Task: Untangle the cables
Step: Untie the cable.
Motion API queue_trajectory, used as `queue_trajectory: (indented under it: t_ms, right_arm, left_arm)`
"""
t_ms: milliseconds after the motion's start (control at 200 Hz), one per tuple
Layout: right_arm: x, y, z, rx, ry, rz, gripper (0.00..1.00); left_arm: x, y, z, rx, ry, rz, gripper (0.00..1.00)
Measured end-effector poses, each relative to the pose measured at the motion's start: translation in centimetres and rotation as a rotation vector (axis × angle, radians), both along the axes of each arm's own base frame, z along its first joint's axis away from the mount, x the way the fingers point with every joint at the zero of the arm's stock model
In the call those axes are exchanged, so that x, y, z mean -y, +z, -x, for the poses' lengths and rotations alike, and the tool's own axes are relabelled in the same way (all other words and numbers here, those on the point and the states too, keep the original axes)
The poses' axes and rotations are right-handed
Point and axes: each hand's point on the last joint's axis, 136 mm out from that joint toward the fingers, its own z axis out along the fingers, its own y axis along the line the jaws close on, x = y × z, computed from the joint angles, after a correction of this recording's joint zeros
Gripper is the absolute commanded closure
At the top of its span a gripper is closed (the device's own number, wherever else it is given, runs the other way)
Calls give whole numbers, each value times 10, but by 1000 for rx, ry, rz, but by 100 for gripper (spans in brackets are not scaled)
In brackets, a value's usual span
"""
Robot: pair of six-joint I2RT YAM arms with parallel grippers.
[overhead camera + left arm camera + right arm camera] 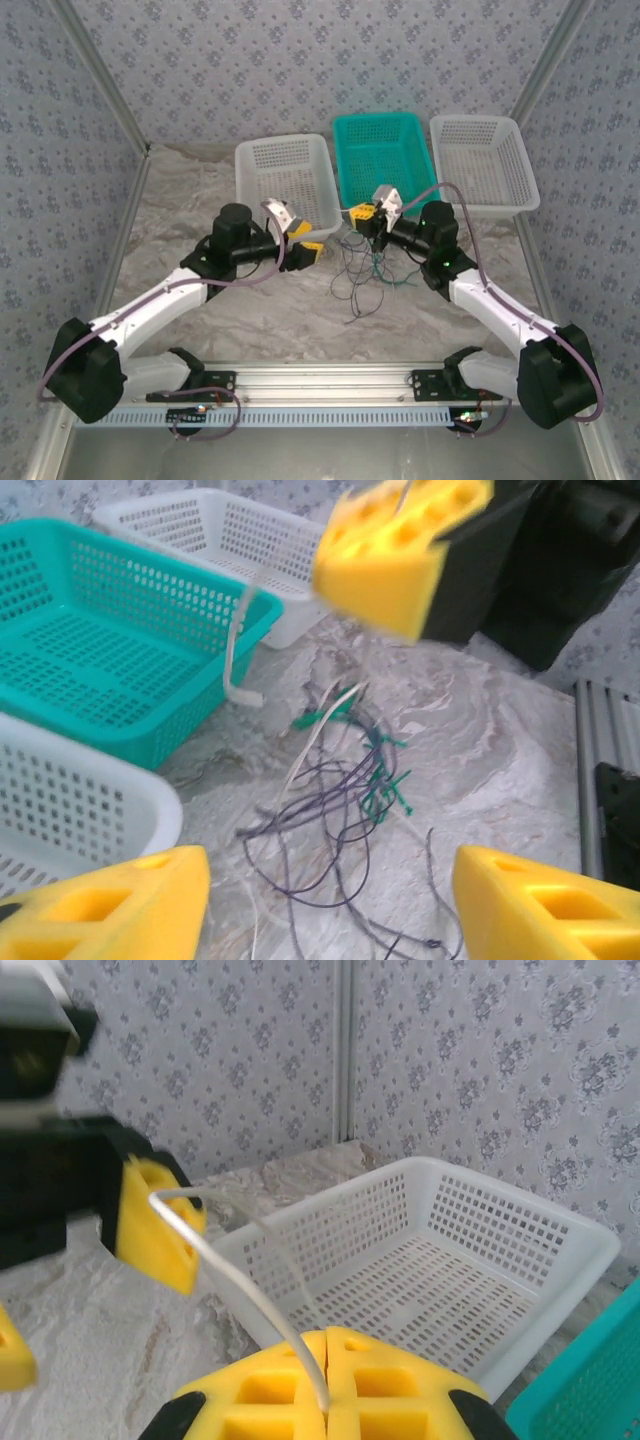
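Observation:
The whitish wire in my right gripper goes past the green cable into the tangle, so my left gripper needs to take hold of the whitish wire's lower part (pixel 306 750) before pulling.
The cables (pixel 362 272) lie in a loose tangle on the table in front of the teal basket, with dark grey, green and whitish strands (pixel 345 780). My right gripper (pixel 327 1345) is shut on one whitish wire (pixel 232 1275), which arcs up and away from its pads. From the left wrist that wire's loose end (pixel 236 650) hangs beside the right gripper (pixel 400 545), bent at the tip, above the tangle. My left gripper (pixel 330 910) is open, its yellow fingers (pixel 110 905) wide apart just short of the tangle, with nothing between them. From above, the left gripper (pixel 306 241) and right gripper (pixel 363 214) face each other.
Three baskets stand at the back: a white one (pixel 262 165) on the left, a teal one (pixel 352 130) in the middle, a white one (pixel 520 160) on the right. The white left basket (pixel 560 1230) is close behind the left gripper, and the teal one close behind the right gripper. An aluminium rail (pixel 320 380) runs along the near edge.

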Motion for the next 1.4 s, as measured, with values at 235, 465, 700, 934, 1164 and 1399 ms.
queue_trajectory:
  t_ms: [235,465,700,934,1164,1399]
  right_arm:
    - [1,8,1,-71,15,-81,100]
    - [-11,16,13,-81,84,-99,100]
    - [-14,27,14,-66,96,-111,100]
    - [-17,35,9,-59,101,-117,100]
    - [-20,37,9,-73,120,-124,100]
    - [-11,42,0,-85,40,-152,100]
  left_arm:
    - [21,-34,-15,-63,-45,27,20]
    - [43,4,-43,31,-62,124,26]
    - [59,0,-44,0,-143,156,29]
    - [63,-9,-38,-45,-178,154,51]
    - [64,-10,-41,-49,-172,153,92]
    - [65,-14,-43,-60,-169,146,100]
